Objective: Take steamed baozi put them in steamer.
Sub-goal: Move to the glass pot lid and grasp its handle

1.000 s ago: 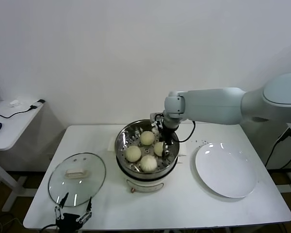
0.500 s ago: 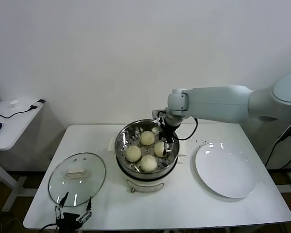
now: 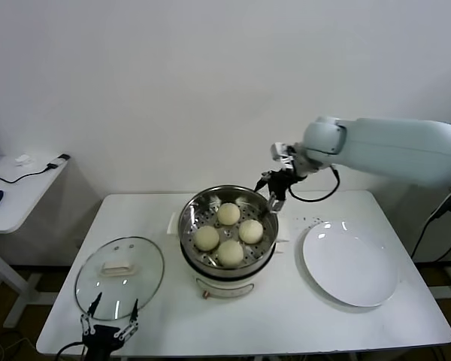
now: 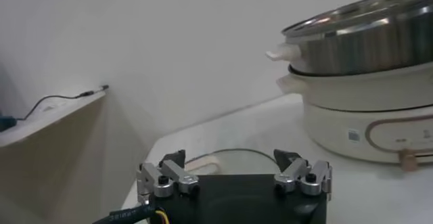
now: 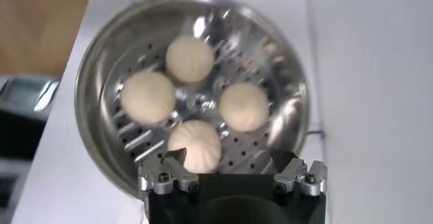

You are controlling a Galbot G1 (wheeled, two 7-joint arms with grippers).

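Note:
The baozi are in the steamer. So my left gripper should next go to the glass lid's handle [image 3: 116, 268] [image 4: 204, 164] and close there.
Four cream-white baozi lie on the perforated floor of the steel steamer [image 3: 192, 218]: one at the back [image 3: 228, 213], one on the right [image 3: 250, 230], one on the left [image 3: 206, 238], one at the front [image 3: 231, 253]. The right wrist view shows the same baozi [image 5: 195, 145] in the steamer [image 5: 95, 76]. My right gripper [image 3: 273, 190] is open and empty, raised above the steamer's back right rim. My left gripper [image 3: 109, 326] is open and empty, parked at the table's front left edge by the glass lid [image 3: 119, 277].
A flat white plate [image 3: 350, 263] lies right of the steamer. The steamer sits on a white cooker base [image 3: 224, 287], also in the left wrist view [image 4: 365, 120]. A side table [image 3: 15, 188] with cables stands far left.
My right gripper has risen out of the steamer and moved back and to the right, leaving the right baozi lying in the basket. The left gripper has barely moved.

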